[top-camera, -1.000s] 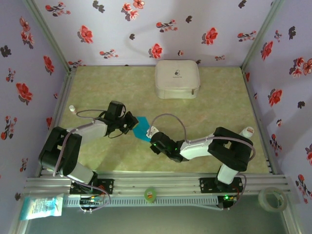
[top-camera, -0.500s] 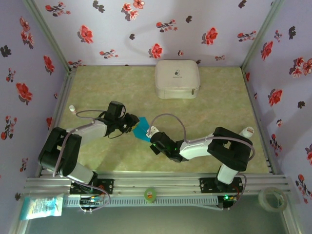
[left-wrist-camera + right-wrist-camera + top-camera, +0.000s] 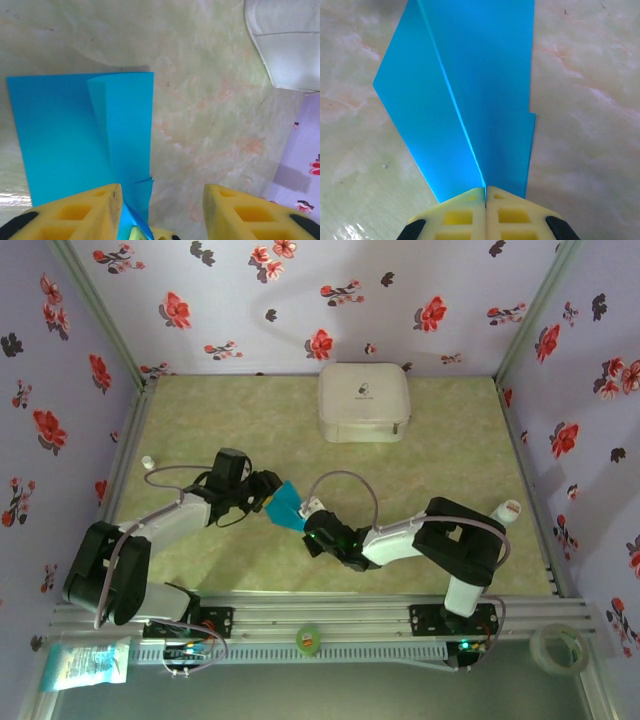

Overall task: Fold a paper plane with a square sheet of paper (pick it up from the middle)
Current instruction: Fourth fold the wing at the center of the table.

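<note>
The raised fold gapes at the wide end, off-centre from my open left fingers, so I should shift them over and pinch the crease (image 3: pixel 113 172).
The turquoise square sheet of paper (image 3: pixel 286 504) lies mid-table, folded into a layered paper plane shape with a raised centre crease (image 3: pixel 470 75). It tapers toward my right gripper (image 3: pixel 485 192), which is shut on the crease at the narrow end (image 3: pixel 308 520). My left gripper (image 3: pixel 268 490) is at the paper's other end, open. In the left wrist view the paper (image 3: pixel 75 145) lies under and beside the left finger (image 3: pixel 90 210), with a thin edge running down between the jaws (image 3: pixel 161 200). The right finger (image 3: pixel 240 210) is over bare table.
A white zip case (image 3: pixel 364 402) stands at the back centre, its corner (image 3: pixel 290 45) ahead of my left gripper. A small white bottle (image 3: pixel 147 462) sits at the left edge. Floral walls close in three sides. Tape rolls (image 3: pixel 558 645) rest on the front rail.
My left gripper has opened, letting go of the paper, and its arm has drawn slightly left. The right gripper stays shut on the crease, shifted a little left.
</note>
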`<act>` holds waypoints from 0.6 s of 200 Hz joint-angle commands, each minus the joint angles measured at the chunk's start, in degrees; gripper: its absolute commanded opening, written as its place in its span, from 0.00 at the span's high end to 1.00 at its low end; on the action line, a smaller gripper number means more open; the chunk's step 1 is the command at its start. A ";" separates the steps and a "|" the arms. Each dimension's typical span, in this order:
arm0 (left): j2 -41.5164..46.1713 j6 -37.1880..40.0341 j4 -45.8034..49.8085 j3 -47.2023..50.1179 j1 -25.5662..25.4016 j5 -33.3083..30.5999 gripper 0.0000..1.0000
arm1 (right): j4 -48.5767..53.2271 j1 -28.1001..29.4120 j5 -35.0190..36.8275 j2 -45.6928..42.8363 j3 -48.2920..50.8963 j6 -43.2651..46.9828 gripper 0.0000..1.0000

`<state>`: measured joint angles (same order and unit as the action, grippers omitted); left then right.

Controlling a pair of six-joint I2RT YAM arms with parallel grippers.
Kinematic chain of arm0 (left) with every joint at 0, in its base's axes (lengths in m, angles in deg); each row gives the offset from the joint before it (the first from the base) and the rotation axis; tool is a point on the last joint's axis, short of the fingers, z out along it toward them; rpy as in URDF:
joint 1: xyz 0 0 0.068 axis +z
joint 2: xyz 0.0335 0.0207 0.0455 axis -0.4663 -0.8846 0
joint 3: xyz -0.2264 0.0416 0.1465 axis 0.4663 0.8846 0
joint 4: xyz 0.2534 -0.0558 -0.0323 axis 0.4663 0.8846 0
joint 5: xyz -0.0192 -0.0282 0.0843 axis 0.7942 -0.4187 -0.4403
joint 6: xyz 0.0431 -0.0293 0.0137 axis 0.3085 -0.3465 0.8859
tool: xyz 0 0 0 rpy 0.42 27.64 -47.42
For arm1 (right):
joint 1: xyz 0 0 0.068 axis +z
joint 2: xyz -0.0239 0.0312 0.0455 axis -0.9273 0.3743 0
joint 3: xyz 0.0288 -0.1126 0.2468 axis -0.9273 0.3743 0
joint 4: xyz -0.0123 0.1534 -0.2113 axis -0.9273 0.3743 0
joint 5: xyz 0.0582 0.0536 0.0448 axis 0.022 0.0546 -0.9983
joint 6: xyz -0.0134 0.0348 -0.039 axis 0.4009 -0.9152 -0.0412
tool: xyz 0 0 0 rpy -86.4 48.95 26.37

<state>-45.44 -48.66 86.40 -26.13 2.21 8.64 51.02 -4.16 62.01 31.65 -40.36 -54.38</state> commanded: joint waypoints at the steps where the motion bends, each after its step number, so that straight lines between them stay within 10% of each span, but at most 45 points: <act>1: 1.37 1.09 1.41 1.43 0.27 -1.15 0.53 | -0.14 -0.60 -3.42 1.67 0.45 -3.55 0.94; 83: -5.33 2.27 1.24 -1.38 1.23 -0.43 0.48 | 0.10 -0.68 -2.37 0.99 0.56 -0.53 0.92; 120: -7.87 2.03 -0.85 -1.94 1.67 0.78 0.61 | 1.47 -0.62 -2.25 0.55 -0.36 0.96 0.88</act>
<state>-52.12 -47.68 86.90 -26.31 3.15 8.71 48.77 -4.64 60.27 31.93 -39.66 -55.10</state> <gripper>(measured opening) 0.433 0.106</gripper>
